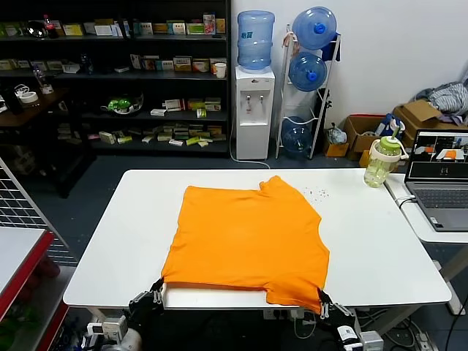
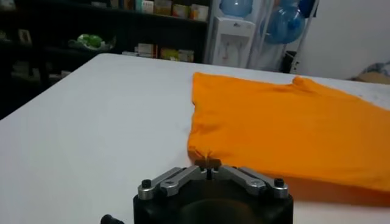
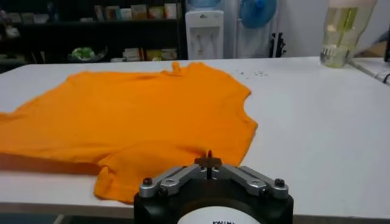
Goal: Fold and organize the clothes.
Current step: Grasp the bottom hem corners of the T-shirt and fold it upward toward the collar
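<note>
The robot's right gripper will let go of the hem halfway up the orange T-shirt, just inside its bottle-side edge (image 1: pixel 310 228) (image 3: pixel 234 104).
The clothes are one bright orange T-shirt (image 1: pixel 248 238) lying on the white table (image 1: pixel 380 241), plain side up, with its near part folded and hanging a little over the front edge. My left gripper (image 1: pixel 156 294) sits at the shirt's near left corner. In the left wrist view that gripper (image 2: pixel 208 162) is shut, pinching the corner of the orange cloth (image 2: pixel 286 128). My right gripper (image 1: pixel 322 301) is at the near right corner. Seen from the right wrist, it (image 3: pixel 209 161) is shut on the hem of the shirt (image 3: pixel 134 115), where a small crease runs into the tips.
A green drink bottle (image 1: pixel 382 162) stands at the table's far right corner, next to an open laptop (image 1: pixel 439 179) on a side desk. Small dark specks (image 1: pixel 316 194) lie beyond the shirt. A red-edged table (image 1: pixel 18 252) is to the left. Shelves and a water dispenser (image 1: pixel 253 110) stand behind.
</note>
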Controlling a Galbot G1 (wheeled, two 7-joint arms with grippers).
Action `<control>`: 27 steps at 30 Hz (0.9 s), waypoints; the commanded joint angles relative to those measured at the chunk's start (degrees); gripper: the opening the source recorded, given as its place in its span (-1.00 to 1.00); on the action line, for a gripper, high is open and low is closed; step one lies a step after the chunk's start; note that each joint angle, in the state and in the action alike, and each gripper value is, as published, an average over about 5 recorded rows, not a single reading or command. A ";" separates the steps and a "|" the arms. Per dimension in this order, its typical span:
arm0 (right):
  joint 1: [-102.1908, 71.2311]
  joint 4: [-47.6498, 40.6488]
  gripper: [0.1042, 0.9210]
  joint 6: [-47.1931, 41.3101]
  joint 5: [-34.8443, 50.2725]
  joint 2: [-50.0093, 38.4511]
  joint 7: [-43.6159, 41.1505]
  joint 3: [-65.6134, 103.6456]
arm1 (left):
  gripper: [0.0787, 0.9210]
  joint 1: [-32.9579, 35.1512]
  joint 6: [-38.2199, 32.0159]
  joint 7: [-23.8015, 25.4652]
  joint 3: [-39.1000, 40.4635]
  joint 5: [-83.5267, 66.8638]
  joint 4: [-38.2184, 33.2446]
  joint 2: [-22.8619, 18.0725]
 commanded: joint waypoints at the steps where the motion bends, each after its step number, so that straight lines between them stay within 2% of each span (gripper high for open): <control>1: -4.67 6.20 -0.95 0.21 3.82 -4.04 0.75 1.60 | -0.97 5.23 0.37 -1.88 -0.85 -2.56 -8.99 1.22; 6: 3.64 3.81 -0.95 -0.32 6.11 -4.81 2.73 0.19 | -0.97 0.74 0.13 -1.17 -0.49 -3.95 -6.32 2.15; 18: 31.74 -12.38 -0.95 -3.59 13.14 -7.60 8.02 -7.43 | -0.97 -19.25 -0.01 -1.70 4.61 -6.24 8.15 3.58; 27: 43.62 -22.58 -0.95 -5.27 15.24 -7.32 8.67 -14.08 | -0.97 -28.29 0.14 -2.12 9.55 -6.82 17.82 4.45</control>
